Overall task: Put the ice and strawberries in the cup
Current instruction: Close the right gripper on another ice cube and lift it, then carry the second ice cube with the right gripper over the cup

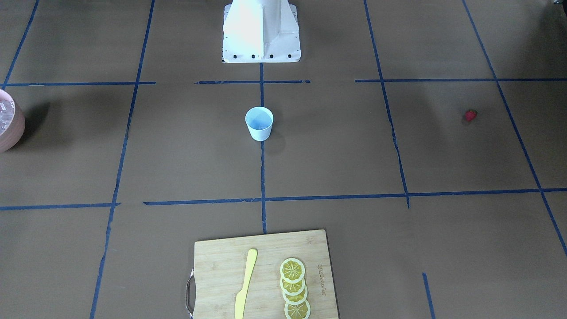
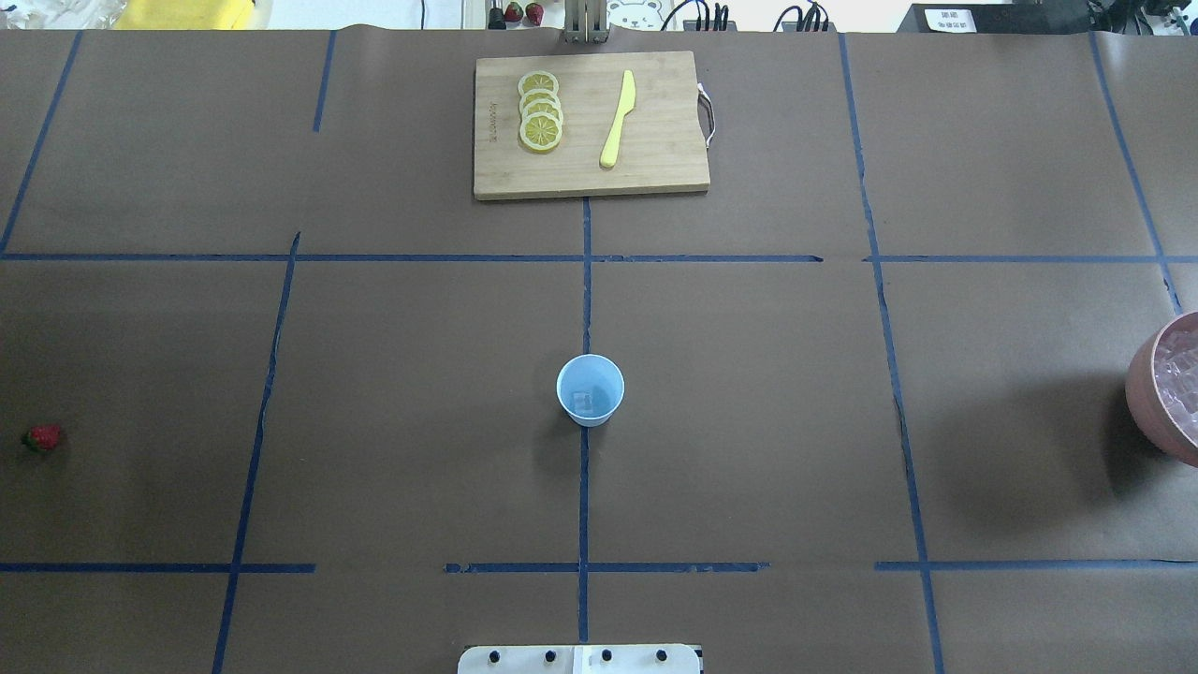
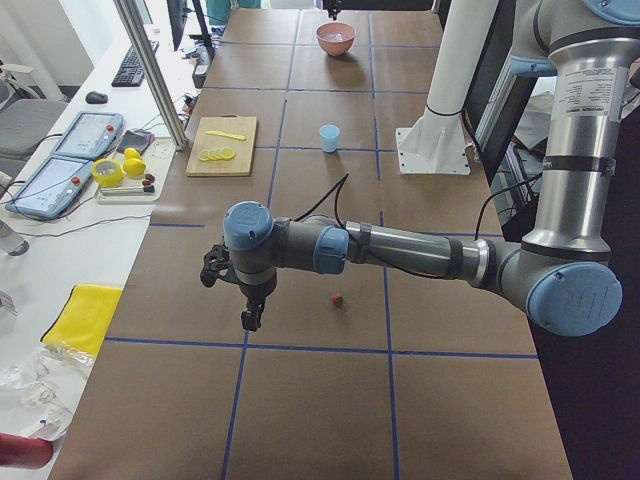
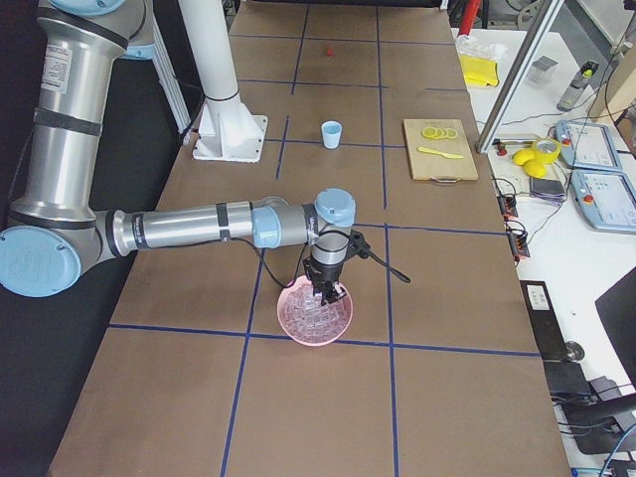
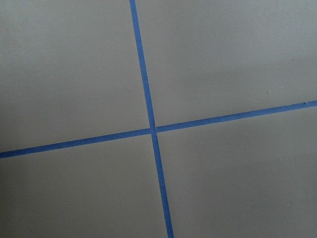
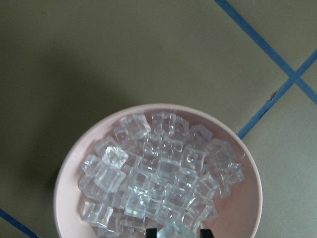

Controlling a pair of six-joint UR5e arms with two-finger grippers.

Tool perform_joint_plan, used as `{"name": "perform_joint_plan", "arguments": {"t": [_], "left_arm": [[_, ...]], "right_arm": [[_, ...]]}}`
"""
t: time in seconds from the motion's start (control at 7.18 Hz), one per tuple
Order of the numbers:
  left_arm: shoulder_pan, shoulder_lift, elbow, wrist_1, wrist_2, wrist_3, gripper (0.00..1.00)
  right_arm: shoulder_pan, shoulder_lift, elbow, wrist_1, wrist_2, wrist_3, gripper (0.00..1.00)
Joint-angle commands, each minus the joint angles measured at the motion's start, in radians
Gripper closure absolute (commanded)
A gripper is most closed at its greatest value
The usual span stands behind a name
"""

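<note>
Next, my right gripper will carry the ice cube over to the light blue cup [image 1: 259,125] and release it above the opening, to drop in beside the cube inside.
The light blue cup [image 2: 591,389] stands upright at the table's middle, with one ice cube [image 2: 582,401] inside; it also shows in the front view [image 1: 259,123]. The strawberry [image 2: 43,437] lies alone at the far left. In the exterior left view my left gripper [image 3: 252,316] hangs above the table beside the strawberry [image 3: 338,299], apart from it; I cannot tell if it is open. My right gripper [image 6: 177,232] is above the pinkish bowl [image 6: 74,163] of ice [image 6: 158,173], with its fingertips [image 6: 151,232] against a cube between them.
A wooden cutting board [image 2: 655,140] with a yellow knife [image 2: 618,119] and lemon slices [image 2: 540,110] lies at the far middle edge. The bowl [image 2: 1146,384] sits at the table's right edge. Blue tape lines cross the brown table.
</note>
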Motion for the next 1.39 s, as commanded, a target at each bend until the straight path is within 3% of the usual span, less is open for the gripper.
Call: {"name": "perform_joint_plan", "arguments": {"t": [0.0, 0.28, 0.7, 0.98, 1.25], "left_arm": [[0.000, 0.004, -0.005, 0.001, 0.000, 0.000, 0.00], [0.000, 0.004, -0.005, 0.001, 0.000, 0.000, 0.00], [0.000, 0.004, -0.005, 0.004, 0.000, 0.000, 0.00], [0.000, 0.005, -0.002, 0.005, 0.000, 0.000, 0.00], [0.000, 0.011, -0.002, 0.005, 0.000, 0.000, 0.00]], "right_arm": [[0.011, 0.215, 0.052, -0.253, 0.036, 0.030, 1.00], [-0.013, 0.435, 0.054, -0.424, 0.070, 0.207, 1.00], [-0.327, 0.663, 0.054, -0.419, 0.081, 0.774, 1.00], [-0.562, 0.840, 0.029, -0.414, -0.052, 1.140, 1.00], [-0.728, 0.917, -0.036, -0.332, -0.175, 1.354, 1.00]]}}
